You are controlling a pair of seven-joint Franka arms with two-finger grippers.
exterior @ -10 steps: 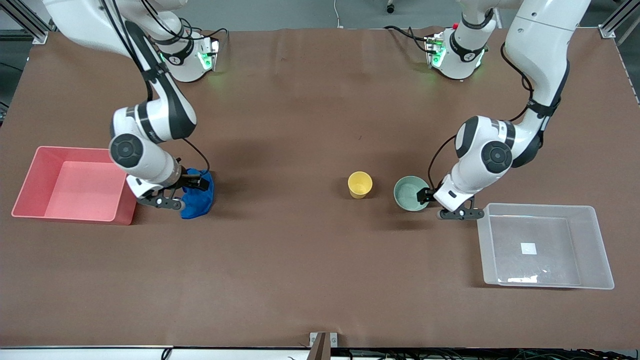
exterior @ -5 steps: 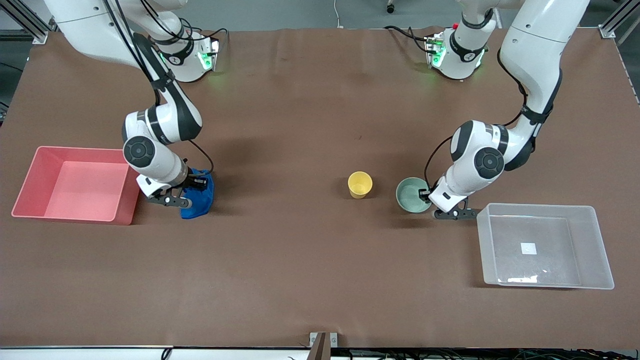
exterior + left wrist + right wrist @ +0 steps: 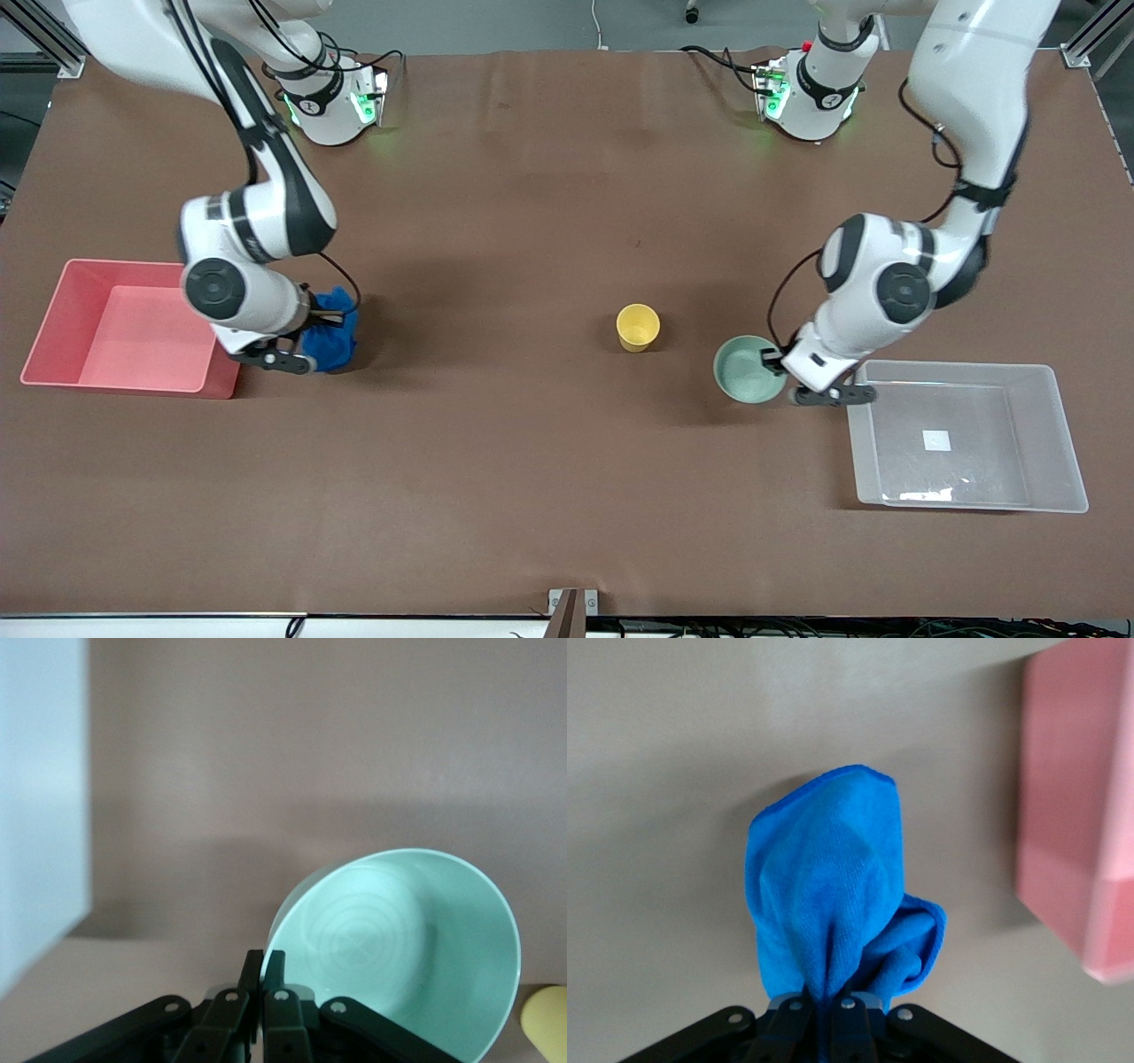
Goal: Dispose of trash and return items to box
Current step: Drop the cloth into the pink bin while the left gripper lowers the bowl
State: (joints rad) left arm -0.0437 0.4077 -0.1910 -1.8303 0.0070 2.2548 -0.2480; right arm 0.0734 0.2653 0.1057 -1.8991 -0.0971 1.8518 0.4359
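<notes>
Next, I release the blue cloth wad with my right gripper inside the pink bin's end (image 3: pixel 190 329) nearest the yellow cup. The wad now hangs above the table.
My right gripper (image 3: pixel 312 330) is shut on the blue cloth wad (image 3: pixel 333 335) and holds it hanging above the table beside the pink bin; the right wrist view shows the cloth (image 3: pixel 833 904) pinched between the fingers. My left gripper (image 3: pixel 780 361) is shut on the rim of the pale green bowl (image 3: pixel 749 370), which hangs tilted over the table beside the clear box (image 3: pixel 966 436). The left wrist view shows the bowl (image 3: pixel 407 948) with its rim between the fingers. The yellow cup (image 3: pixel 638 326) stands upright on the table, toward the middle.
The pink bin (image 3: pixel 128 326) sits at the right arm's end of the table, its edge showing in the right wrist view (image 3: pixel 1081 815). The clear box's wall shows in the left wrist view (image 3: pixel 40 797). A white sticker (image 3: pixel 936 440) marks the box's bottom.
Both grippers have lifted their loads off the table. The cloth has moved toward the pink bin. The bowl has moved toward the clear box and tilted.
</notes>
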